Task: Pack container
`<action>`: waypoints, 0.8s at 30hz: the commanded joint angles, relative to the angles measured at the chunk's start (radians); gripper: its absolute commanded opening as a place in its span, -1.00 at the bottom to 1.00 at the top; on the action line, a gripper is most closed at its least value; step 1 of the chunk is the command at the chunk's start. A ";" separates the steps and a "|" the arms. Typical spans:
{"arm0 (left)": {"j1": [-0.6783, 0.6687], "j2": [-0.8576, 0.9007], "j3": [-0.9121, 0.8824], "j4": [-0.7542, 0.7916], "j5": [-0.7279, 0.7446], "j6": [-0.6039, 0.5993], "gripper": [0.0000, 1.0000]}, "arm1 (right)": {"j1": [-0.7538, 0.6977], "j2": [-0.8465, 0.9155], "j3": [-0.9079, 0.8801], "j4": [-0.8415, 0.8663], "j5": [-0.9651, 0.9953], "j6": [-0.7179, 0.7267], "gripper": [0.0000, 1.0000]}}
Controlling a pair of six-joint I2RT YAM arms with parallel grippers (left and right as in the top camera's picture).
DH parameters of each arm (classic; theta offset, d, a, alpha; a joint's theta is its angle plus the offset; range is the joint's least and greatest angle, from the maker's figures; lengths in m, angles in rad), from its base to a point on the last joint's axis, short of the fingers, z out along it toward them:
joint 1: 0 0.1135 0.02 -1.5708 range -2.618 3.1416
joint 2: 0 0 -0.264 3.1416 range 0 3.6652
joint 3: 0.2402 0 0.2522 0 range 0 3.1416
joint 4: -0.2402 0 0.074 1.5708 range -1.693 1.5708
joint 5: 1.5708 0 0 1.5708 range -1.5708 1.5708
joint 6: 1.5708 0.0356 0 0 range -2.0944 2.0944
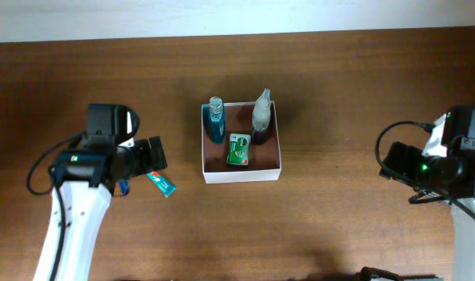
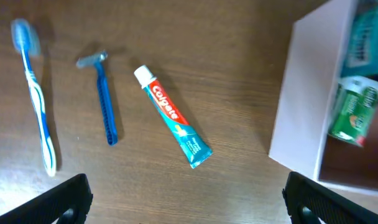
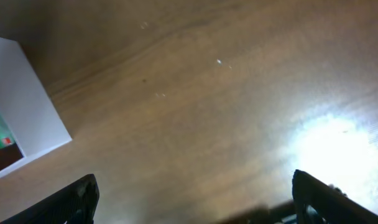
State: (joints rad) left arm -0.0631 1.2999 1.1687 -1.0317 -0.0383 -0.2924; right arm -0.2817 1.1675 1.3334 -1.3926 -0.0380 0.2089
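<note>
The Colgate toothpaste tube has a white cap. Next, my left gripper goes to it and grabs the tube's red label point(image 1: 151, 175) point(image 2: 170, 109), below that cap.
The container point(image 1: 242, 176) is a square white-walled box with a reddish-brown floor at the table's middle. It holds a blue bottle point(image 1: 216, 122), a clear spray bottle point(image 1: 262, 114) and a green pack point(image 1: 238, 149). A Colgate toothpaste tube point(image 2: 173, 118) lies on the table left of the box and also shows in the overhead view point(image 1: 164, 184). My left gripper point(image 2: 188, 200) is open and empty, well above and short of the tube, and shows in the overhead view point(image 1: 156, 154). My right gripper point(image 3: 195, 199) is open and empty, well right of the box, and shows in the overhead view point(image 1: 387, 161).
A blue razor point(image 2: 104, 99) and a blue-and-white toothbrush point(image 2: 37, 93) lie left of the tube on the brown wooden table. The box's white wall point(image 2: 304, 99) fills the right of the left wrist view. Its corner point(image 3: 28, 102) shows at the left of the right wrist view.
</note>
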 commanded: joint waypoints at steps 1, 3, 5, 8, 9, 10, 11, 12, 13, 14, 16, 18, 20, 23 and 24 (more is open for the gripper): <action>0.002 0.092 0.010 0.002 -0.030 -0.138 0.99 | -0.013 0.018 -0.031 -0.003 -0.006 0.010 0.83; 0.008 0.146 0.010 0.002 -0.029 -0.198 0.99 | -0.013 0.026 -0.049 0.012 -0.006 0.010 0.83; 0.017 0.204 0.010 0.003 -0.029 -0.248 0.99 | -0.013 0.033 -0.070 0.021 -0.006 0.010 0.83; 0.034 0.284 0.010 0.026 -0.015 -0.276 0.99 | -0.013 0.042 -0.103 0.036 -0.006 0.010 0.83; 0.039 0.307 0.010 0.035 -0.007 -0.276 0.99 | -0.013 0.043 -0.111 0.042 -0.006 0.010 0.83; 0.040 0.331 0.010 0.044 -0.006 -0.276 0.99 | -0.013 0.045 -0.121 0.048 -0.006 0.010 0.83; 0.043 0.352 0.010 0.053 -0.007 -0.276 0.99 | -0.013 0.047 -0.127 0.052 -0.006 0.010 0.83; 0.047 0.371 0.010 0.063 -0.006 -0.277 0.99 | -0.013 0.049 -0.134 0.056 -0.006 0.010 0.84; 0.053 0.389 0.010 0.072 -0.006 -0.285 0.99 | -0.013 0.050 -0.139 0.059 -0.006 0.010 0.83; 0.057 0.407 0.010 0.079 -0.006 -0.295 0.99 | -0.013 0.051 -0.143 0.062 -0.006 0.010 0.83; 0.066 0.442 0.010 0.101 0.000 -0.303 0.99 | -0.013 0.051 -0.146 0.064 -0.006 0.010 0.83; 0.072 0.472 0.010 0.123 0.002 -0.303 0.99 | -0.013 0.051 -0.146 0.065 -0.006 0.010 0.83; 0.073 0.498 0.010 0.140 0.002 -0.303 0.99 | -0.013 0.051 -0.146 0.065 -0.006 0.010 0.83; 0.073 0.535 0.010 0.165 0.010 -0.303 0.99 | -0.013 0.051 -0.146 0.065 -0.006 0.010 0.83; 0.073 0.546 0.010 0.169 0.012 -0.303 0.99 | -0.013 0.051 -0.146 0.065 -0.006 0.010 0.83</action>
State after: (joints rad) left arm 0.0044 1.8080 1.1690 -0.8730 -0.0429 -0.5800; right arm -0.2878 1.2148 1.1919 -1.3308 -0.0418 0.2100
